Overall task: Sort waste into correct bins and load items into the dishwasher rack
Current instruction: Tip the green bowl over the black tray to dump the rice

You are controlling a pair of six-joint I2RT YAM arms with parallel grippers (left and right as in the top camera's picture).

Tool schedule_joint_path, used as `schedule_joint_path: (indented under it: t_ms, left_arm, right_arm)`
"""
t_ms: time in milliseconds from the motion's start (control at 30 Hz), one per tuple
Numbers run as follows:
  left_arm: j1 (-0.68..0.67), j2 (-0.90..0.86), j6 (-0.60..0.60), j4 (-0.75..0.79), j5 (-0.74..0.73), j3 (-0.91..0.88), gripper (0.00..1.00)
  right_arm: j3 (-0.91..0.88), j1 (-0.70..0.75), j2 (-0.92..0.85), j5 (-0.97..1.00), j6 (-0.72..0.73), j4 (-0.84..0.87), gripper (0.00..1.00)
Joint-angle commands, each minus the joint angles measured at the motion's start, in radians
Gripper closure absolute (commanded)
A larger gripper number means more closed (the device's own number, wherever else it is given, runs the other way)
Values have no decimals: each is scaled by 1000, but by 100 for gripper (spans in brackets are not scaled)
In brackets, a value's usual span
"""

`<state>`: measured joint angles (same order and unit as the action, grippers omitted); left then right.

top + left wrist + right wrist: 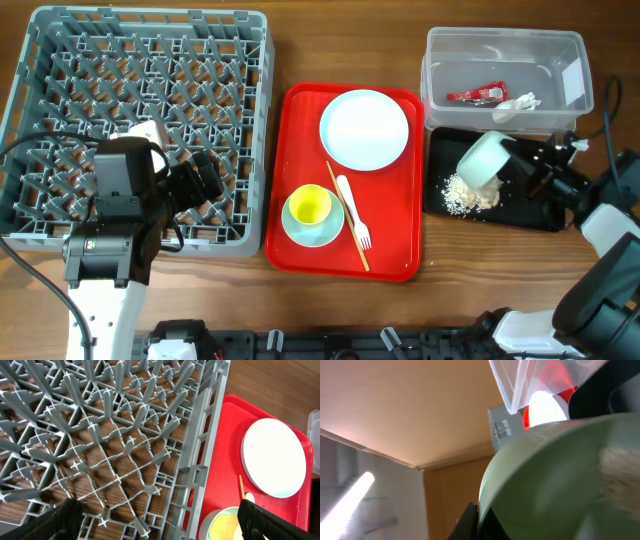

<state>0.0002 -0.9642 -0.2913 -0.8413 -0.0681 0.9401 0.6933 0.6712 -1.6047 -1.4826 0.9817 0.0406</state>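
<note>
Next, my right gripper lets go of the mint-green bowl on the middle of the pale blue plate (364, 133) (547, 408).
My right gripper (520, 165) is shut on the rim of the mint-green bowl (483, 158) and holds it tipped on its side over the black tray (545, 215). The bowl fills the lower right of the right wrist view (560, 480). Beige food scraps (468, 193) lie in a pile on the tray under the bowl. The clear tub (505, 68) behind holds the red wrapper (480, 95) and the white scrap (518, 103). My left gripper (205, 185) is open and empty over the grey dishwasher rack (140, 120), near its right front corner (200, 460).
A red serving tray (345, 180) lies in the middle. On it are the pale blue plate (364, 128), the yellow cup (309, 206) in a mint-green bowl (330, 232), the white fork (353, 210) and the wooden stick (346, 215).
</note>
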Motion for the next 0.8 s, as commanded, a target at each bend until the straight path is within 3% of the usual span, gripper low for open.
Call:
schedule_joint_path:
  t_ms: [0,767]
  left_arm:
    - [3,-1,-5,2,10,19,0]
    - [3,-1,-5,2,10,19,0]
  right_arm:
    - [0,37,-10,-105,104,33,96]
    - [0,10,-10,-5,177,110,96]
